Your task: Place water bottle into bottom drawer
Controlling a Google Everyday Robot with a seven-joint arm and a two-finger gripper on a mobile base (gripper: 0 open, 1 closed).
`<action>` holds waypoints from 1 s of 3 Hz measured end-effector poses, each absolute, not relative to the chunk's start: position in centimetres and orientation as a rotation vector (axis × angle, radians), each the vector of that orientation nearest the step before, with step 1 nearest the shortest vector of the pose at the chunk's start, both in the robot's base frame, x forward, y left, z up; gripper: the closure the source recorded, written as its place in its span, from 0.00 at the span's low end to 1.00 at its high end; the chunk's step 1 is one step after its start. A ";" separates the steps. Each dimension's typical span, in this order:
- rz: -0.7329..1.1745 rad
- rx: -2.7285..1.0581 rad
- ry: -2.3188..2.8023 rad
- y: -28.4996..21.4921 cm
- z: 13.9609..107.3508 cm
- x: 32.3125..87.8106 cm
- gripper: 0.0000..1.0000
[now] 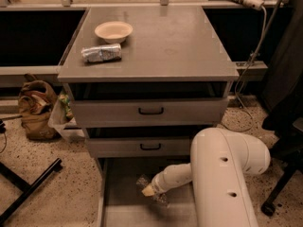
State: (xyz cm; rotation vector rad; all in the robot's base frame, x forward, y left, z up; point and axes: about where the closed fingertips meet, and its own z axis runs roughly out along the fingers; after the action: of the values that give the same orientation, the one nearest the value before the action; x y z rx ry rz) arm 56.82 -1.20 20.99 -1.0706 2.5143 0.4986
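The gripper needs to release the water bottle on the middle of the bottom drawer's flat inside (152,204).
The bottom drawer (122,208) is pulled open at the foot of the grey cabinet, and its flat floor shows. My gripper (148,190) reaches down into it from the right on the end of my white arm (222,174). It is shut on the water bottle (141,180), whose clear plastic sticks out on both sides of the gripper tip. The bottle hangs low over the drawer floor, near the middle. Its cap and label are hidden.
Two shallower grey drawers with black handles (150,110) (149,146) sit above, slightly open. A bowl (113,30) and a silvery snack packet (101,53) lie on the cabinet top. A brown bag (35,108) and a black stand leg (28,190) are at left, a chair base (279,193) at right.
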 end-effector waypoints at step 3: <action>0.415 -0.984 2.495 -0.3 17.4 53.9 1.00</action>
State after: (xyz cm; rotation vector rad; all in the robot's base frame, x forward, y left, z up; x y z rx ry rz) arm 53.88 -0.27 17.43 -0.9842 2.4950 0.4152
